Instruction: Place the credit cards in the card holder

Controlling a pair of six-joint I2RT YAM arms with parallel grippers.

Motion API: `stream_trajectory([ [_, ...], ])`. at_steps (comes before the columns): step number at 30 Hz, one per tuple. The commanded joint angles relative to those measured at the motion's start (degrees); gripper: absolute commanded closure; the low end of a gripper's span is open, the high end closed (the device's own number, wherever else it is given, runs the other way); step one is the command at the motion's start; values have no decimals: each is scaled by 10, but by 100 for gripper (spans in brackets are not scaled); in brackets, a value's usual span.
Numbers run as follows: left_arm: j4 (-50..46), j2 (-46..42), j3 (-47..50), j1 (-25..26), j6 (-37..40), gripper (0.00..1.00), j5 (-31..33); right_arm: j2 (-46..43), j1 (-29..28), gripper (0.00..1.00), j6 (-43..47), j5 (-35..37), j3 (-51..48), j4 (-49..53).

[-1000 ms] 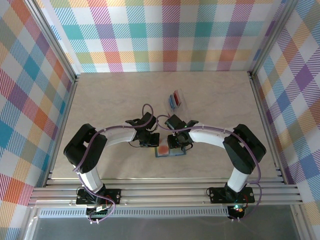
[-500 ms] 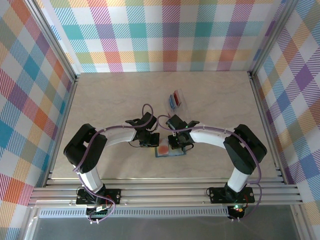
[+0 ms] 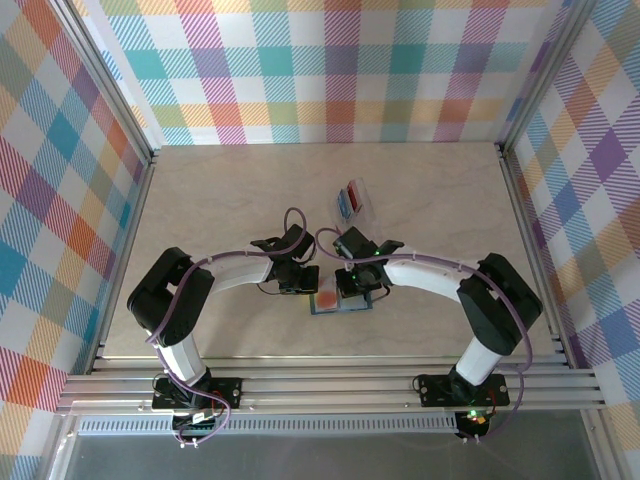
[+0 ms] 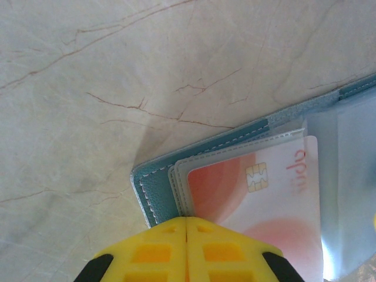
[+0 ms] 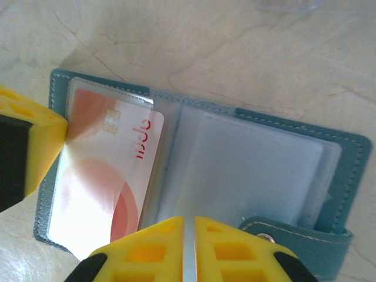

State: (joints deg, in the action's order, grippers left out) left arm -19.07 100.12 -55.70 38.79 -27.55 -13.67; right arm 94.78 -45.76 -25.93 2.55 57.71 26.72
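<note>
I have my right gripper's closed fingers beside the sleeve's fold, so next I open them, pinch the flat clear sleeve (image 5: 226, 188) farther from the fold and turn it over.
The teal card holder (image 3: 345, 305) lies open on the table between both grippers, its clear sleeves (image 5: 252, 164) facing up. An orange-red credit card (image 4: 264, 200) sits partway in the left-hand sleeve, its right edge (image 5: 154, 147) still sticking out. My left gripper (image 4: 187, 218) is shut, its tips resting on the holder's left edge beside the card. My right gripper (image 5: 189, 218) is shut to a hairline slit over the holder's middle near edge, next to the snap tab (image 5: 276, 232), with nothing seen held. More credit cards, red (image 3: 352, 189) and blue (image 3: 345, 205), lie further back.
The red and blue cards rest in a clear plastic case (image 3: 364, 200) just behind the right gripper. Aluminium rails (image 3: 330, 385) run along the near edge, and plaid walls close in the other sides of the pale tabletop (image 3: 220, 200).
My right gripper's jaws have closed, and its arm has shifted slightly over the holder. The left arm and the card have stayed put.
</note>
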Motion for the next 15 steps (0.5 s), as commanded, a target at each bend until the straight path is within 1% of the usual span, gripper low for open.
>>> stream_trajectory([
  [1,4,20,18,1,6,92,-9,-9,-1,72,14,43,38,48],
  [4,3,20,18,1,6,92,-9,6,0,63,20,56,50,59],
  [15,5,15,20,1,6,92,-13,53,11,65,24,67,60,69],
])
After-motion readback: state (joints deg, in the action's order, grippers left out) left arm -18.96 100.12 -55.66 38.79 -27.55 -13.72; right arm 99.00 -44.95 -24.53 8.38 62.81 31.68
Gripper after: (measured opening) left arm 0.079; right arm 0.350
